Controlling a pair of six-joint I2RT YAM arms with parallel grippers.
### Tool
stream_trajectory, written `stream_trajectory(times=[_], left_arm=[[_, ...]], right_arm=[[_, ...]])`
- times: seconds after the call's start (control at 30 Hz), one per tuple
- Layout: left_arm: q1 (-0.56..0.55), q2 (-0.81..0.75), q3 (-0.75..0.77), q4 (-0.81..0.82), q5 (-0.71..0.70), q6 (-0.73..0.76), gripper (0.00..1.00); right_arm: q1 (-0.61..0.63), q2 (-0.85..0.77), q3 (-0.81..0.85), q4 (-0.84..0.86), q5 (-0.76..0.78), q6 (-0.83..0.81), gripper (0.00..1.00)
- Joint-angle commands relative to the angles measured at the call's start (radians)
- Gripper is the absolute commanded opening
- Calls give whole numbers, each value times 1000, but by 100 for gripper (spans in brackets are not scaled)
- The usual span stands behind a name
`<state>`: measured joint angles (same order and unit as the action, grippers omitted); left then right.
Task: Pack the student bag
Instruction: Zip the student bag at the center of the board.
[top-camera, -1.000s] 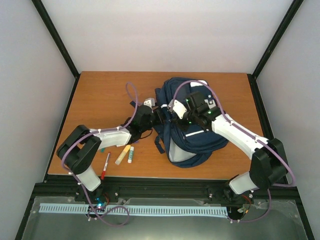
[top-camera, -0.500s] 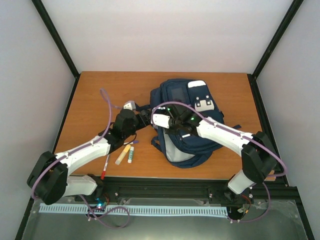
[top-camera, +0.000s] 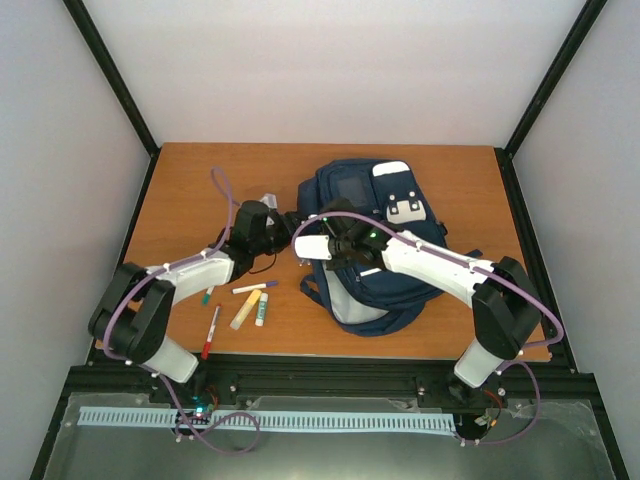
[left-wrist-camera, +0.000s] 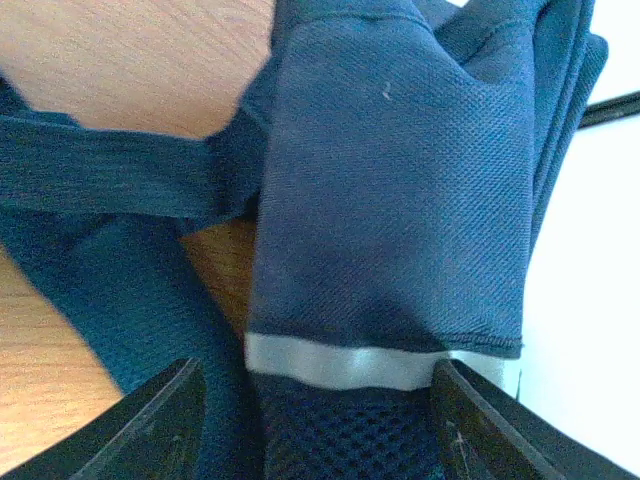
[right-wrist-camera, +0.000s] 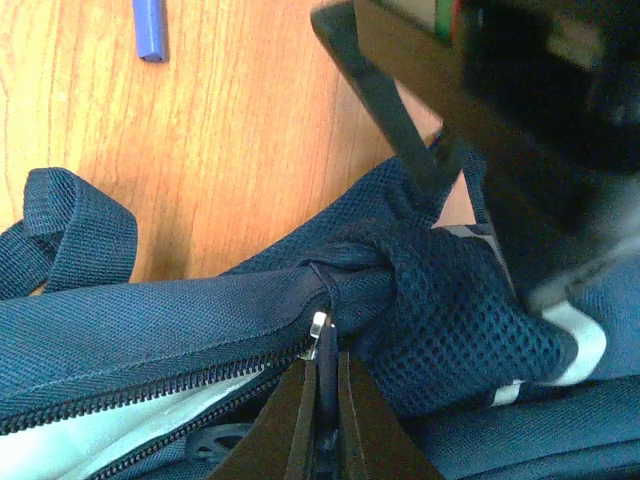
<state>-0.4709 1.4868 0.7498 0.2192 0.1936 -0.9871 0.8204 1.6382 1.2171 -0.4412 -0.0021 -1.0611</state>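
Observation:
The bag's side is loose behind the slider, so I should pinch the fabric (left-wrist-camera: 382, 325) by the white stripe with my left gripper before my right gripper pulls the gaping zip shut.
The student bag (top-camera: 345, 195), a navy backpack with white stripes, lies at the table's centre right. My left gripper (top-camera: 289, 222) is at its left edge. The left wrist view shows this left gripper (left-wrist-camera: 320, 405) open, its fingers (left-wrist-camera: 150, 420) standing wide on either side of the bag's mesh pocket (left-wrist-camera: 345, 430) and a white stripe (left-wrist-camera: 345, 362). My right gripper (top-camera: 303, 250) reaches over the bag to the same edge. There the right gripper (right-wrist-camera: 325, 375) is shut on the zipper pull (right-wrist-camera: 325, 385), just below the metal slider (right-wrist-camera: 318, 335). The zip gapes to the left, showing pale lining (right-wrist-camera: 150, 425).
Loose on the wood left of the bag lie a white pen with a purple cap (top-camera: 253, 287), a yellow marker (top-camera: 245, 310), a glue stick (top-camera: 261, 308) and a red pen (top-camera: 211, 331). A bag strap (right-wrist-camera: 75, 235) loops onto the table (top-camera: 190, 190).
My left gripper has opened and now straddles the bag's mesh pocket at its left edge. My right gripper has moved left across the bag to that edge, staying shut.

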Motion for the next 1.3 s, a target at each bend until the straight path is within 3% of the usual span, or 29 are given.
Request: stream_trajectory(times=[0.0,0.13,0.37,0.47,0.7,0.8,0.9,0.93,1.13,1.27], left_arm=[[8,75,92,122,159,-25,62],[8,113,123,136,208,-22,53],[8,151,159,77,194,-10,11],[8,169,169,82,193,-13,1],[8,170,187,65,149,5,1],[8,167,204,18,153,15,4],[7,147,217,-68,150,18,54],[5,139,222,-99,146,20,60],[-5,169,282,-235,189,45,59],[-8,207,302,-240,195,37,39]], right_arm=[[13,4,44,-28,-68,94,3],[13,23,66,-57,-67,242,3],[9,78,164,-214,-108,705,3],[3,59,149,-224,-158,844,3],[-63,40,130,-228,-368,1176,3],[-69,43,113,-211,-456,1246,3],[-69,22,68,-153,-515,1306,3],[-69,16,61,-139,-525,1319,3],[-69,0,40,-87,-543,1377,3],[-69,3,21,-68,-562,1403,3]])
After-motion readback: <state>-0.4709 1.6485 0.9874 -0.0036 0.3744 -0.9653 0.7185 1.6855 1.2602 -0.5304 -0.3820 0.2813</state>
